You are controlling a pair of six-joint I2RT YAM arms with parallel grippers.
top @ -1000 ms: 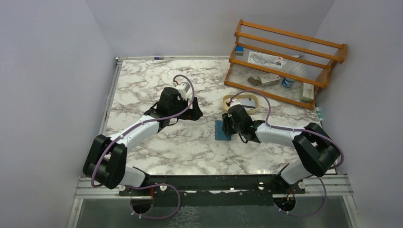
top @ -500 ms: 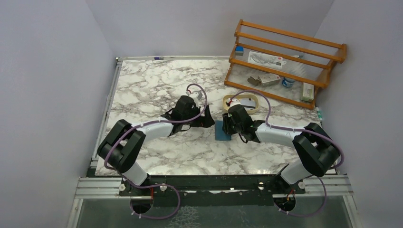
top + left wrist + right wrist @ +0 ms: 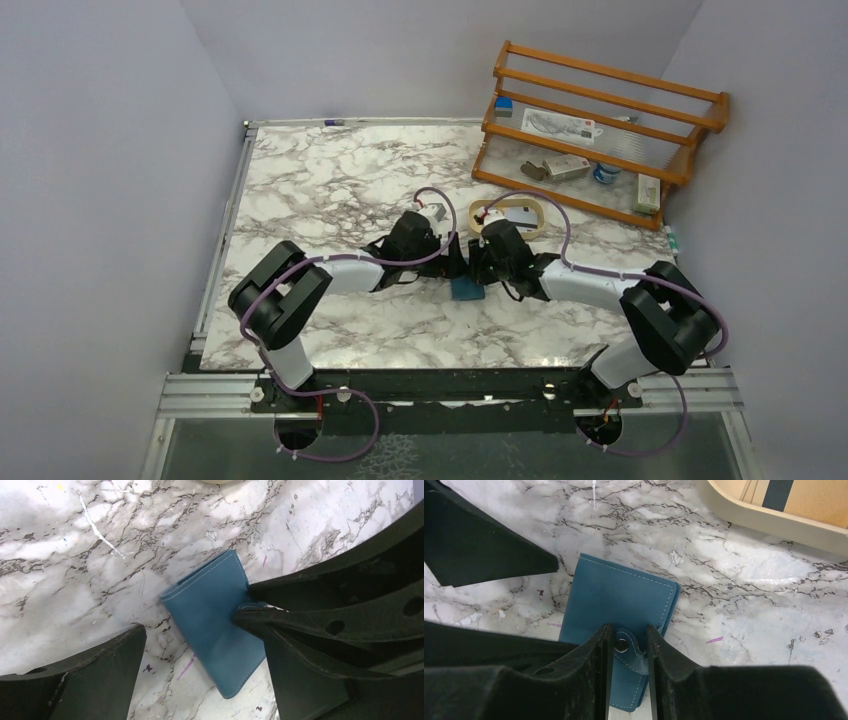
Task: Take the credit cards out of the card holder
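The closed snap tab is squeezed by its sides in my right gripper, so that gripper should open and pinch the tab's tip (image 3: 625, 634) while my left gripper presses the card holder.
The teal card holder (image 3: 466, 289) lies closed and flat on the marble table between the two arms. It also shows in the left wrist view (image 3: 210, 625) and in the right wrist view (image 3: 619, 597). My right gripper (image 3: 626, 636) is shut on its small snap tab (image 3: 631, 652), one finger on each side. My left gripper (image 3: 205, 642) is open and low over the holder, with the holder's near end between its fingers. In the top view the left gripper (image 3: 452, 262) is right beside the right gripper (image 3: 480, 270). The credit cards are hidden.
A tan oval tray (image 3: 478, 208) stands just behind the holder; in the right wrist view its rim (image 3: 764, 520) encloses something flat with a dark stripe. A wooden rack (image 3: 600, 130) with small items stands at the back right.
My left arm has swung right across the table and its gripper has come down over the card holder. My right gripper has stayed at the holder.
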